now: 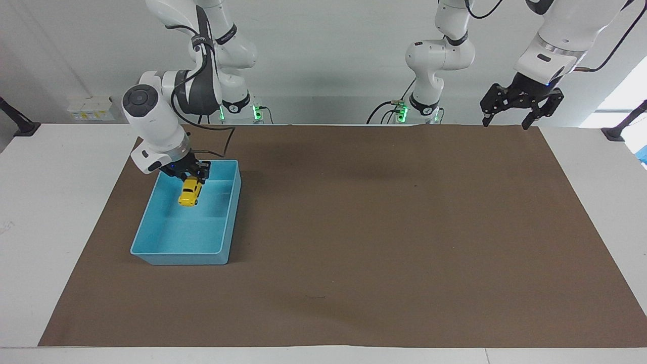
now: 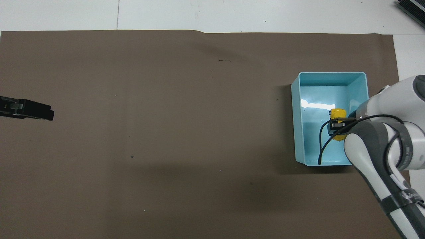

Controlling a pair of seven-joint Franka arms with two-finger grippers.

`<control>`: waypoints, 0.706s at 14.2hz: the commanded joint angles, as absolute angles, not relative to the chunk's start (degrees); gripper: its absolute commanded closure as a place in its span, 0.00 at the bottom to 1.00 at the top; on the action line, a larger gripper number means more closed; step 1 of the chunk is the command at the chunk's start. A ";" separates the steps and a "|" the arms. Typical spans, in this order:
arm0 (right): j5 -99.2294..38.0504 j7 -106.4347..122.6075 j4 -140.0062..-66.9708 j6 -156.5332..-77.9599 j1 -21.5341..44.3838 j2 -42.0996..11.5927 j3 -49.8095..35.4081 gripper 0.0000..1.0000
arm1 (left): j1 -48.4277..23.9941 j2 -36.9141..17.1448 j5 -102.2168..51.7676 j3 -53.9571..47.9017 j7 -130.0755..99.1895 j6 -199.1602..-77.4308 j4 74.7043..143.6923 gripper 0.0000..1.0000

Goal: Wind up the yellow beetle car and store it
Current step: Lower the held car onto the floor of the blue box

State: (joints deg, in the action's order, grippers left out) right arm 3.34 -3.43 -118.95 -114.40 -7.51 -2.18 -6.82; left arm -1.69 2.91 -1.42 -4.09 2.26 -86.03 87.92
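Observation:
My right gripper is to set down the yellow beetle car. Next, I put it on the blue bin's bottom near the bin's side (image 2: 318, 132) that faces the middle of the mat.
The yellow beetle car (image 1: 190, 192) hangs roughly level in my right gripper (image 1: 191, 179), which is shut on it. It is held inside the blue bin (image 1: 177, 255), over the part of the bin nearer the robots, and seems to be off the floor. In the overhead view the car (image 2: 337, 113) shows partly under the right gripper (image 2: 336, 126), over the bin (image 2: 297, 116). My left gripper (image 1: 515, 108) waits open and empty, raised over the mat's edge at the left arm's end, and its tip shows in the overhead view (image 2: 28, 109).
A brown mat (image 1: 384, 227) covers most of the white table (image 1: 45, 202). The bin stands on the mat at the right arm's end. A black cable (image 2: 321, 146) loops from the right wrist over the bin.

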 commanded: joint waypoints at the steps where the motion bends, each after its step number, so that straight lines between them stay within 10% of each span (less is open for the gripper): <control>1: 4.04 -2.20 -123.13 -119.34 -7.74 -1.40 -6.94 1.00 | -0.62 3.78 -2.11 -4.57 2.72 -85.61 88.59 0.00; 10: 4.04 -2.64 -128.14 -129.28 -7.21 -6.42 -6.94 1.00 | -0.62 3.78 -2.11 -4.57 2.72 -85.61 88.51 0.00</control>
State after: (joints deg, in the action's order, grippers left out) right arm 3.49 -3.41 -126.41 -127.22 -6.95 -6.76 -6.84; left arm -1.69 2.91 -1.42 -4.09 2.26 -86.03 87.92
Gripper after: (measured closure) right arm 0.498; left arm 0.000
